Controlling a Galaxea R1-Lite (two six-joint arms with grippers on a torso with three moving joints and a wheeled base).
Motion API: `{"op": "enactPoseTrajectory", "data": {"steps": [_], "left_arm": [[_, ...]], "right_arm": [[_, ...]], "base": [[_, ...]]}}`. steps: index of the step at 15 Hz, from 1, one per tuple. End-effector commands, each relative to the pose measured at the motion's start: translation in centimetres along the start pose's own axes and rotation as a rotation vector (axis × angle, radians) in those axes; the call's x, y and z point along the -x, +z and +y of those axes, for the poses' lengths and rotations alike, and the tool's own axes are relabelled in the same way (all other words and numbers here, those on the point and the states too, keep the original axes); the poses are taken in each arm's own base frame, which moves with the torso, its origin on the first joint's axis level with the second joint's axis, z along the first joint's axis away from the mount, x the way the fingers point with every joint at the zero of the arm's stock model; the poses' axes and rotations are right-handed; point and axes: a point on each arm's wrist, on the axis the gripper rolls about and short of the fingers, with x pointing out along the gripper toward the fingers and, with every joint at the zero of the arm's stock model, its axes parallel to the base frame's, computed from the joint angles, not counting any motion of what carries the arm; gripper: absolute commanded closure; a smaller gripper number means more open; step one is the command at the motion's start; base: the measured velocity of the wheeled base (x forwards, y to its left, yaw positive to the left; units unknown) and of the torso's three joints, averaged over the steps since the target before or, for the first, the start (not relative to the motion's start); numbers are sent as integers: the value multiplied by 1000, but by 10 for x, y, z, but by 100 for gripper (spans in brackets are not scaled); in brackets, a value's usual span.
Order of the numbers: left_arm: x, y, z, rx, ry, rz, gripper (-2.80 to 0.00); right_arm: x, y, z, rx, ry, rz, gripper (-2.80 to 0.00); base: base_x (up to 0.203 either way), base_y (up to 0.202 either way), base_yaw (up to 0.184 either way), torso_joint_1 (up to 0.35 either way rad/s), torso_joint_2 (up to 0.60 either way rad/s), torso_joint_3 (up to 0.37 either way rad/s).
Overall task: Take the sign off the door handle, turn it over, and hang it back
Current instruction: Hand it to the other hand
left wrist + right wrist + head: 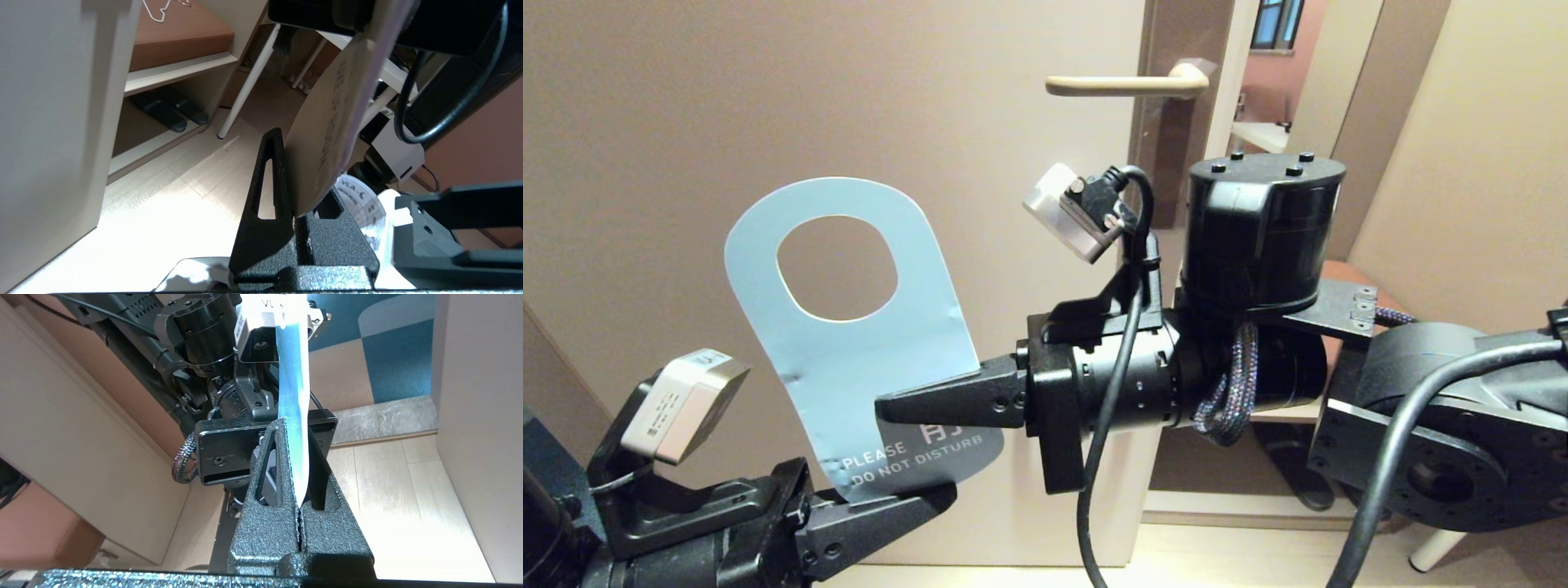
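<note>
The sign is held only by its bottom end in my left gripper, so while my right gripper holds the sign, my left gripper needs to open and grab the sign's side edge higher point(828, 455).
The sign point(849, 359) is off the door handle point(1127, 83) and stands upright below and to the left of it. Its grey-blue "PLEASE DO NOT DISTURB" face is towards my head camera, with the oval hole at the top. My left gripper point(931, 496) is shut on the sign's bottom end. My right gripper point(890, 407) reaches in from the right and is shut on its lower right edge. The left wrist view shows the pale "MAKE UP ROOM" face point(318, 134) between the fingers of my left gripper point(294, 163). In the right wrist view the sign point(292, 396) is edge-on in my right gripper point(293, 428).
The beige door point(645, 122) stands behind the sign, with its free edge and an opening on the right. A brown shelf point(179, 36) holds a white wire hanger point(157, 10), with dark slippers point(171, 112) below. A white table leg point(249, 77) stands nearby.
</note>
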Motion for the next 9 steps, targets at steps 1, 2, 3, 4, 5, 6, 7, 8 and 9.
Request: {"op": "enactPoseTrajectory", "data": {"steps": [1,2,3,4,5,6,7,8,9], "left_arm": [[4,-3,-2,3,-5,5,0],[4,-3,-2,1,-6,3,0],[4,-3,-2,3,-6,3,0],[4,-3,-2,1,-6,3,0],[3,-2,-2,1,-6,3,0],[3,-2,-2,3,-6,3,0],[3,-2,-2,2,-6,2,0],[3,-2,-2,1,-7,2,0],[3,-2,-2,2,-7,2,0]], "right_arm": [[0,1,-1,5,4,-5,0],[0,1,-1,5,4,-5,0],[0,2,-1,6,3,-7,0],[0,2,-1,7,4,-8,0],[0,3,-1,9,4,-9,0],[0,3,-1,9,4,-10,0],[0,2,-1,8,3,-9,0],[1,3,-1,8,3,-10,0],[1,3,-1,8,3,-10,0]], "base": [[0,0,0,0,0,0],[0,0,0,0,0,0],[0,0,0,0,0,0],[0,0,0,0,0,0],[0,0,0,0,0,0],[0,0,0,0,0,0],[0,0,0,0,0,0],[0,0,0,0,0,0],[0,0,0,0,0,0]]}}
